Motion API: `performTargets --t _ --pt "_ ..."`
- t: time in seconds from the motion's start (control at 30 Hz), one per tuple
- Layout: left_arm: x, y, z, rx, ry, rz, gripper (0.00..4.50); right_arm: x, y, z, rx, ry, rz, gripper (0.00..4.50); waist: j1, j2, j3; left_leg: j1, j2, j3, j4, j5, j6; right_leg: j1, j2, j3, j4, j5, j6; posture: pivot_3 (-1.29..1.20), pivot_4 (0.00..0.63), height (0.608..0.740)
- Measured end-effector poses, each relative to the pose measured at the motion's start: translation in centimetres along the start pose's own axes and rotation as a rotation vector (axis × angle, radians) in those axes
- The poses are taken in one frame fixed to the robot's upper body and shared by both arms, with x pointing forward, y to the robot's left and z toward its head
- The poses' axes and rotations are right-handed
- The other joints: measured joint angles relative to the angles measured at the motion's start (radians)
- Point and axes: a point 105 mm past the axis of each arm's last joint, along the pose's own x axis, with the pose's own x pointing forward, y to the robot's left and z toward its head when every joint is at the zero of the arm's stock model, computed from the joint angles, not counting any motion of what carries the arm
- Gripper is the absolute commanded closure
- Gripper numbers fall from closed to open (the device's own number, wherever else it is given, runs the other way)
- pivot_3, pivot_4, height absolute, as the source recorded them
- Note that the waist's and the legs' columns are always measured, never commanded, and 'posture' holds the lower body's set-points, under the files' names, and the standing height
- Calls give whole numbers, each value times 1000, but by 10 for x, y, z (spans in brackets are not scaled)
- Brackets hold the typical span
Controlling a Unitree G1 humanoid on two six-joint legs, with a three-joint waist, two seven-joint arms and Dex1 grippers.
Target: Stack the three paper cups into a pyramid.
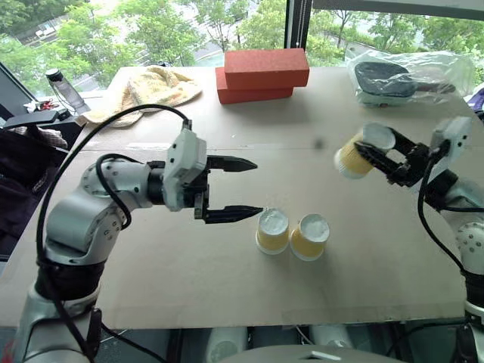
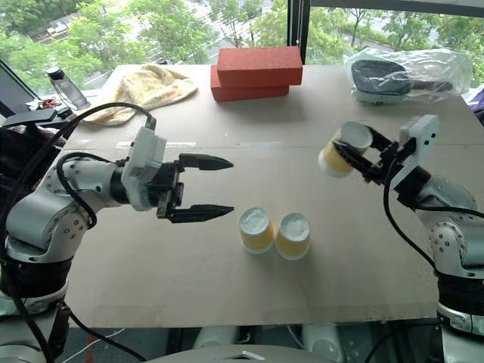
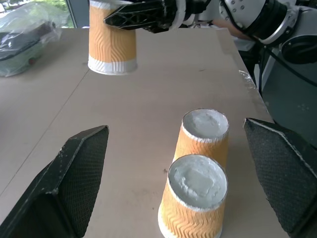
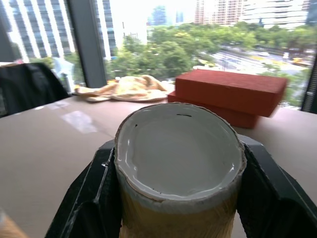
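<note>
I will let go of the third cup, now tilted in the air, with my right gripper across the tops of the two standing cups (image 1: 302, 228), leaving it upside down just like them.
Two yellow-orange paper cups (image 1: 273, 231) (image 1: 309, 236) stand upside down, side by side and touching, near the middle of the cardboard-covered table (image 1: 151, 272). My left gripper (image 1: 243, 189) hangs open just left of them, fingers pointing right, nothing between them. The third cup (image 1: 363, 150) is in the air at the right, tilted on its side, with my right gripper (image 1: 376, 153) shut on it. The right wrist view looks into that cup's white end (image 4: 181, 148) between the fingers. The left wrist view shows both standing cups (image 3: 198, 198) (image 3: 205, 134) and the held cup (image 3: 112, 44).
Two stacked red bricks (image 1: 261, 74) lie at the table's back centre. A yellow cloth (image 1: 147, 89) sits at the back left, beside a bottle (image 1: 64, 89). A clear plastic bag with a dark object (image 1: 408, 76) lies at the back right.
</note>
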Motion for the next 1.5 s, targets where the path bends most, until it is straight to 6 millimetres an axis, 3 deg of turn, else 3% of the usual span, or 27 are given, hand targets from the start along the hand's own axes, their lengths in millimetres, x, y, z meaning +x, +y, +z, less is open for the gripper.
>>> performTargets --t 0.1,0.2,0.4,0.77,0.8,0.9,1.17,1.37,1.5 --pt "-8 -12 -3 -21 5 -12 0 11 31 2 19 27 157 2323 4 -2 0 -1 -1 0 0 0 0 0 -2 -1 -1 0 0 0 150 730" --pt "-12 -33 -9 -81 17 -78 0 13 58 -12 56 107 307 2323 7 -5 1 -1 -1 -1 0 0 0 1 -3 -2 -1 0 0 0 150 730" --pt "-14 -50 -8 -89 26 -141 0 6 68 -21 72 134 380 2323 8 -6 1 0 -1 -1 1 -2 3 1 -2 -2 0 0 0 0 150 730" --pt "-13 -48 -7 -69 30 -137 0 9 73 -31 17 152 403 2323 8 -6 1 0 -1 -1 1 -1 3 1 -1 -3 0 0 0 0 150 730" --pt "-13 -49 -7 -70 36 -141 0 9 73 -31 16 153 403 1294 8 -6 1 0 -1 -1 1 -1 2 1 -1 -3 0 0 0 0 150 730" --pt "-12 -49 -11 -56 69 -149 0 9 73 -33 8 161 399 25 8 -6 1 0 -1 -1 1 -1 2 1 -1 -3 0 0 0 0 150 730" --pt "-13 -47 -13 -40 73 -145 0 12 72 -25 49 107 366 25 8 -6 1 0 -1 -1 1 -1 2 1 -1 -3 0 0 0 0 150 730" --pt "-30 -46 -27 -92 88 -70 0 -16 64 -2 111 53 297 25 12 -6 2 0 -1 -1 0 -2 3 1 -2 -3 -1 0 0 0 150 730" --pt "-51 -45 -39 -153 113 42 0 -62 46 9 223 32 142 25 20 -7 1 1 -1 -1 0 -3 5 2 -3 -2 -1 0 0 0 150 730"
